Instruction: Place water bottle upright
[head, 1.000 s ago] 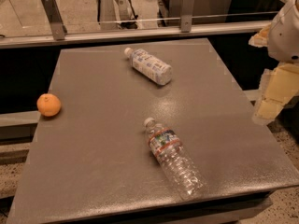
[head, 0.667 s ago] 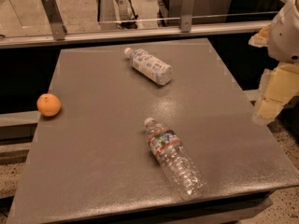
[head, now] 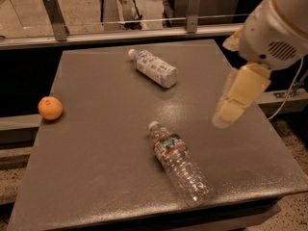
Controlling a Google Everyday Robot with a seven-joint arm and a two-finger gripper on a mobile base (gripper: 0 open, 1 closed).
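The clear water bottle's red-and-blue label band (head: 167,145), just below its white cap, is the next place my gripper will go to and close on.
The water bottle (head: 179,166) is clear and ribbed, with a white cap and a red-and-blue label band. It lies on its side near the front of the grey table (head: 96,148), cap pointing to the back left. My gripper (head: 223,119) hangs from the white arm at the right, above the table's right part. It is to the right of the bottle and a little behind it, not touching it.
A shorter bottle (head: 154,68) with a white-blue label lies on its side at the back middle. An orange (head: 50,108) sits at the table's left edge. A metal rail with glass (head: 144,30) runs behind the table.
My arm and gripper have moved left, from beyond the table's right edge to over its right part. The bottles and the orange have not moved.
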